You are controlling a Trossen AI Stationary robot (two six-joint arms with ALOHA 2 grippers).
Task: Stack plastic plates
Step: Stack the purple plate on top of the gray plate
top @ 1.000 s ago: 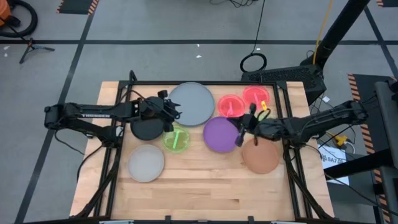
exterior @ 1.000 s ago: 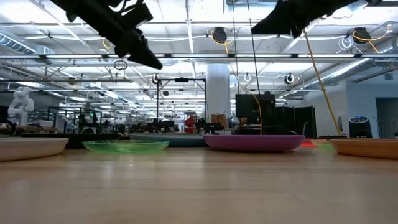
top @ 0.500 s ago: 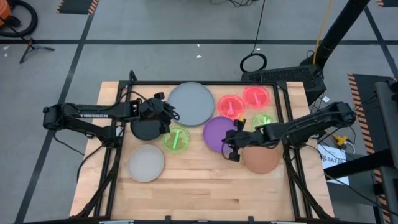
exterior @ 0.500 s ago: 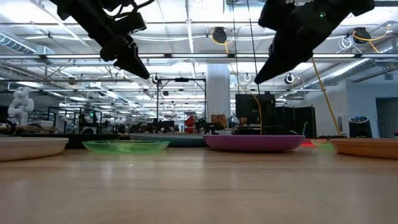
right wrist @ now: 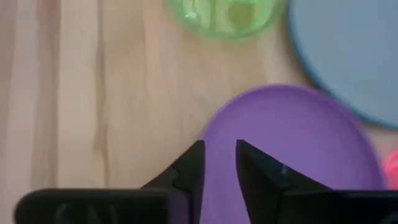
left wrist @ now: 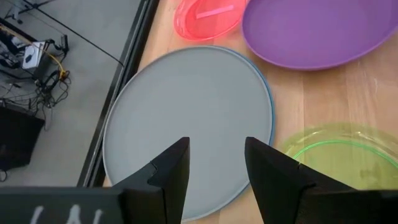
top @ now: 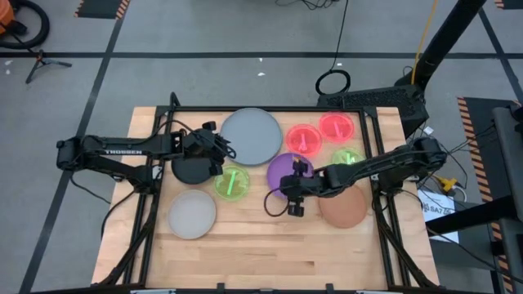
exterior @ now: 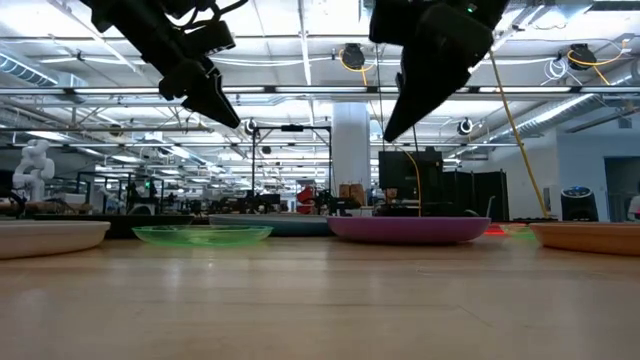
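The near edge of the purple plate (top: 288,197), the side that faces the bare wood, will be gripped by my right gripper.
Plastic plates lie flat on the wooden table: a large grey plate (top: 253,135) on top of a blue one, black (top: 190,170), pale grey (top: 192,214), purple (top: 286,171), brown (top: 343,207), two pink-red (top: 304,139) and two green (top: 231,182). My left gripper (top: 222,152) hovers open between the black plate and the grey plate (left wrist: 186,118). My right gripper (top: 279,202) hangs narrowly open above the purple plate's (right wrist: 298,143) near-left edge. In the low view both grippers (exterior: 215,100) (exterior: 400,115) are well above the table.
A black frame (top: 270,109) runs along the table's far edge and both sides. Bare wood (top: 270,245) stretches across the table's near half. The second green plate (top: 346,157) sits under the right arm, beside the brown plate.
My right gripper has swung from above the purple plate's right side toward the table's left and near edge, crossing the purple plate, and has come lower. No plate has moved.
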